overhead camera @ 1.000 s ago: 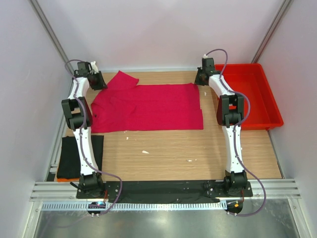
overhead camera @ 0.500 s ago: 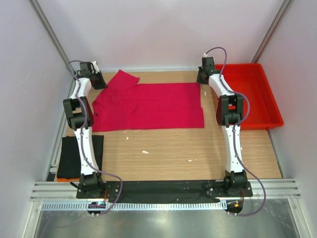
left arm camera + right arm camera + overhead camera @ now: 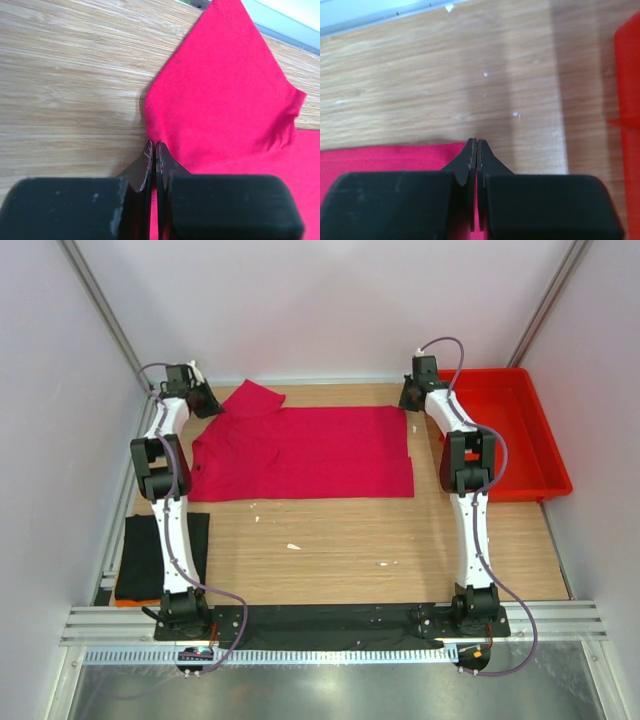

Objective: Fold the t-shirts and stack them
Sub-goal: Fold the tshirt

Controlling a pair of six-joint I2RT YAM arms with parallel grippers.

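Observation:
Next, I open my left gripper, as it pinches just the outer edge of the t-shirt beside its sleeve, and take the cloth farther in before lifting (image 3: 175, 144).
The crimson-pink t-shirt (image 3: 300, 452) lies spread flat across the back of the table, one sleeve (image 3: 225, 90) pointing toward the rear wall. At its back left edge, beside that sleeve, my left gripper (image 3: 206, 403) (image 3: 153, 145) is shut on the cloth, and pink fabric shows between its fingers. My right gripper (image 3: 408, 402) (image 3: 477, 142) is shut on the shirt's back right corner (image 3: 390, 155), with a strip of pink between its fingers. The black t-shirt (image 3: 150, 550) lies folded at the table's left edge, beside the left arm.
A red plastic tray (image 3: 510, 430) stands at the right, just beyond the right arm. Small white scraps (image 3: 293, 546) dot the wood in front of the shirt. The rear wall rail (image 3: 320, 381) runs close behind both grippers.
My left gripper has shut on the shirt's edge. The shirt has shifted slightly to the right, its left side drawn a bit inward. The right gripper stays shut on its corner.

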